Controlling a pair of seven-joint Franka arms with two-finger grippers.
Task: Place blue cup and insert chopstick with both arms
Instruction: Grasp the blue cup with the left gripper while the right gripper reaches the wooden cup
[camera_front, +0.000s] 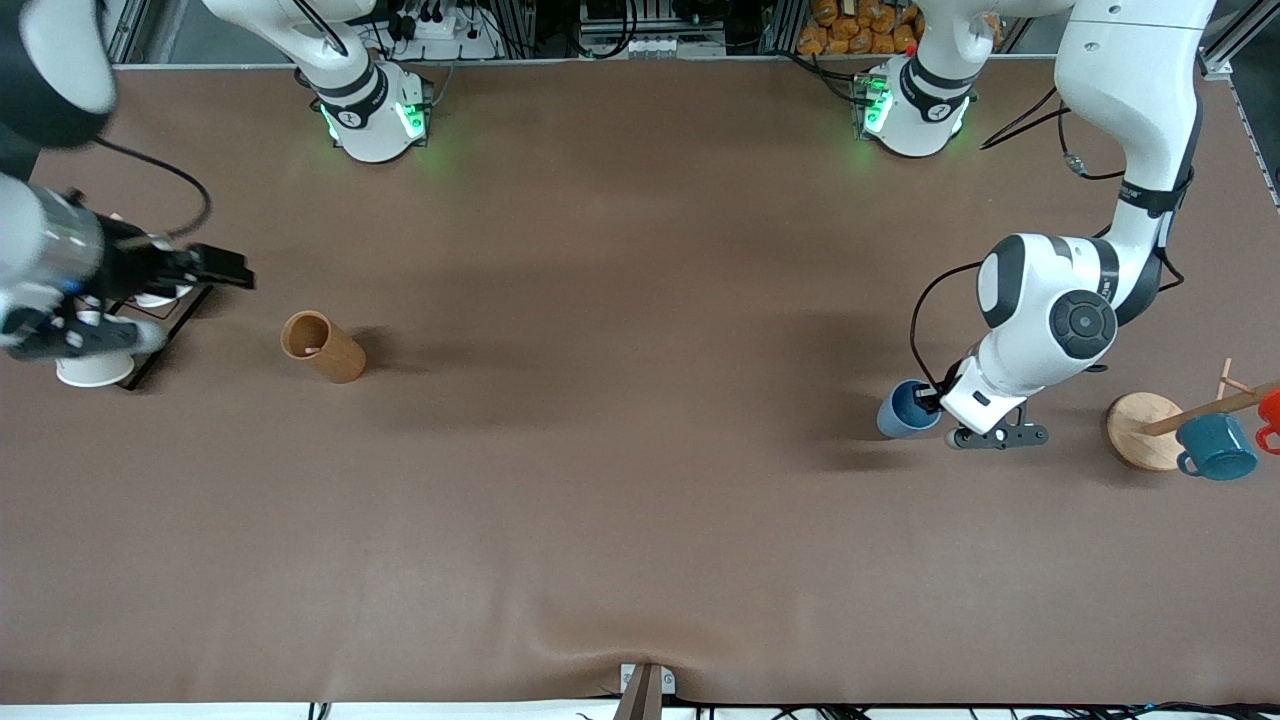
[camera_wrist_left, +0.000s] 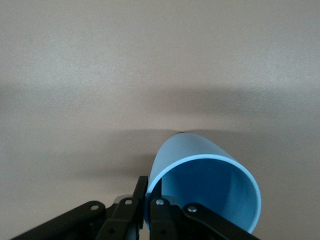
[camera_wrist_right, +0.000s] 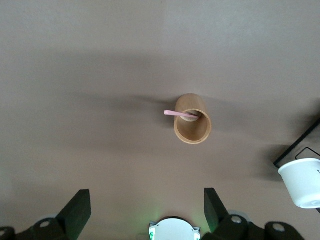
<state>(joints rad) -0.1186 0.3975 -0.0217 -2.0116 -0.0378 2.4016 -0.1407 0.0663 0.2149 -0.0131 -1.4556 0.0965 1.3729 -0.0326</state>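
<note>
I need to let go of the blue cup with my left gripper in the middle of the table (camera_front: 625, 370), level with the tan wooden cylinder. The blue cup is now upright and low at the table.
The blue cup (camera_front: 905, 410) is upright and low at the table toward the left arm's end. My left gripper (camera_front: 935, 400) is shut on its rim, one finger inside and one outside; in the left wrist view the cup (camera_wrist_left: 200, 165) opens toward the camera at the gripper (camera_wrist_left: 148, 187). The pale-pink chopstick (camera_wrist_right: 180, 114) leans in a tan wooden cylinder (camera_wrist_right: 192, 120), its end sticking out over the rim. That cylinder (camera_front: 322, 346) stands toward the right arm's end. My right gripper (camera_front: 225, 268) is open and empty in the air beside the cylinder (camera_wrist_right: 147, 207).
A white cup (camera_front: 95, 370) sits by a black frame (camera_front: 170, 335) under the right arm; it also shows in the right wrist view (camera_wrist_right: 302, 182). A wooden rack with a round base (camera_front: 1145, 430) holds a teal mug (camera_front: 1215, 447) and a red mug (camera_front: 1270, 415) beside the left arm.
</note>
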